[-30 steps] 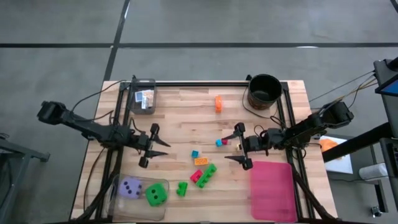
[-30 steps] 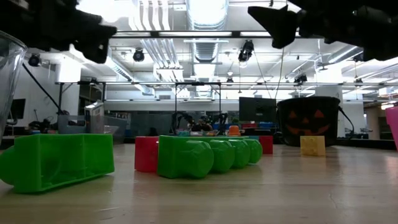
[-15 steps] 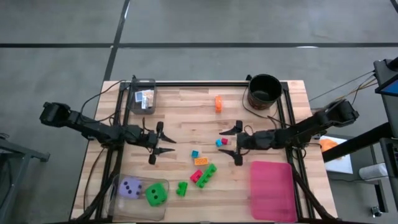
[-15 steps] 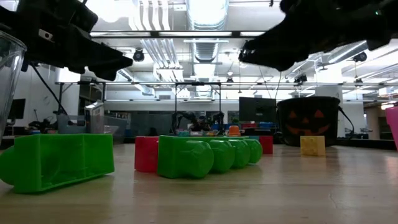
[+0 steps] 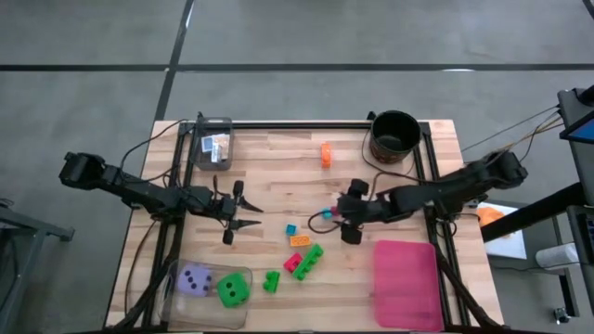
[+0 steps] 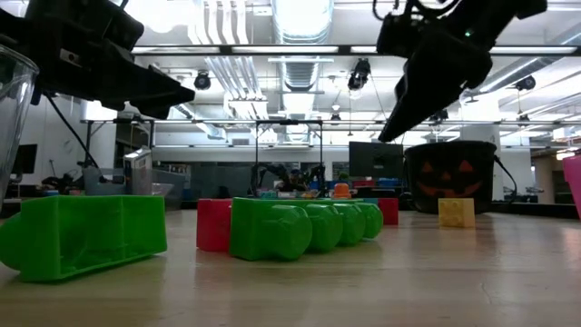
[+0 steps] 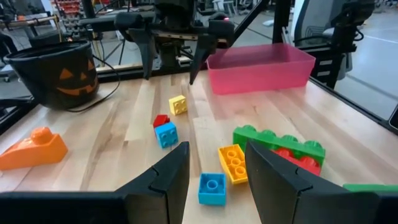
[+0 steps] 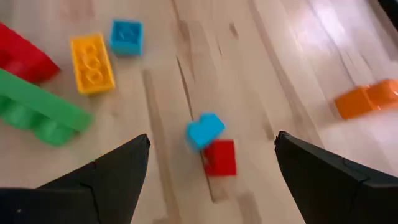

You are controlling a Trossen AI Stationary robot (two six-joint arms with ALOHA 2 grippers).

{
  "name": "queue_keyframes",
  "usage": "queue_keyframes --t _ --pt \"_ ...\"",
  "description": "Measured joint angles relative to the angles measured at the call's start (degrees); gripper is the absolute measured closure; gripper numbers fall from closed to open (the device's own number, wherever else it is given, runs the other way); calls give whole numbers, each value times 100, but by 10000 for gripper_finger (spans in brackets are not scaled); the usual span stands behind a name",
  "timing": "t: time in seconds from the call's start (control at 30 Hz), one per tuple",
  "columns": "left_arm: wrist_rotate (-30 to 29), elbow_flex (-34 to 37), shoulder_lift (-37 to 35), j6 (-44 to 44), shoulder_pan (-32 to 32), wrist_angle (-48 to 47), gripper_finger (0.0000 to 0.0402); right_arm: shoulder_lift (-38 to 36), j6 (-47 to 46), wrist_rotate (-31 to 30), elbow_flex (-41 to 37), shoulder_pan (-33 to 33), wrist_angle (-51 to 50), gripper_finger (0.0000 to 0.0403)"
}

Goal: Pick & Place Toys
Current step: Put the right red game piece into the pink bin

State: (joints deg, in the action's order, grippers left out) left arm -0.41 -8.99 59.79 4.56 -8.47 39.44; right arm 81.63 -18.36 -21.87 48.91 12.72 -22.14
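Observation:
The robot's right gripper should close on the sides of the red brick (image 5: pixel 335 211) (image 8: pixel 220 158) that lies against the teal brick, away from the long green brick.
Small bricks lie loose at the table's middle: a teal one (image 5: pixel 290 229), a yellow-orange one (image 5: pixel 300 240), a long green one (image 5: pixel 311 260) beside a red one (image 5: pixel 292 263), and a short green one (image 5: pixel 271 281). An orange brick (image 5: pixel 326 154) lies farther back. My right gripper (image 5: pixel 332 219) is open and tipped down over a teal brick (image 8: pixel 205 130) and a red brick (image 8: pixel 219 157), touching neither. My left gripper (image 5: pixel 243 211) is open and empty, hovering left of the bricks and pointing at them (image 7: pixel 214 174). A purple die (image 5: pixel 194 279) and a green die (image 5: pixel 232 291) sit in a clear container.
The black bucket (image 5: pixel 394 136) stands at the far right. The pink tray (image 5: pixel 406 283) lies at the near right. A small clear bin (image 5: pixel 216 144) with card packs sits at the far left. A small yellow brick (image 7: pixel 178 104) lies below my right gripper.
My right gripper has gone toward the table's left and tipped from level to pointing down over the teal and red bricks. My left gripper has gone a little toward the table's right, then stayed. No toy has moved.

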Motion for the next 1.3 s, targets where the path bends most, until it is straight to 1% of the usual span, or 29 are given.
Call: queue_keyframes --t 0.17,0.27,0.47,0.67,0.9,0.97,1.03,1.13,1.3 --pt "-21 0 0 -2 0 -2 244 371 39 133 213 -179 -540 59" --pt "-21 0 0 -2 0 2 244 554 112 277 218 -331 -685 59" --pt "-21 0 0 -2 2 11 244 842 443 695 248 -645 -648 59" --pt "-22 0 0 -2 6 6 244 1216 701 1117 252 -956 -352 59" --pt "-23 0 0 -4 9 -10 244 1712 829 1294 293 -1114 -151 60" --pt "-23 0 0 -3 10 -24 244 1791 871 1290 347 -1111 -166 65" --pt "-23 0 0 -2 11 -27 244 1848 913 1312 408 -1111 -188 82" --pt "-25 0 0 -3 25 -29 244 1897 931 1328 480 -1098 -191 128" --pt "-38 0 0 -4 37 -28 244 1884 934 1288 522 -1106 -181 242"
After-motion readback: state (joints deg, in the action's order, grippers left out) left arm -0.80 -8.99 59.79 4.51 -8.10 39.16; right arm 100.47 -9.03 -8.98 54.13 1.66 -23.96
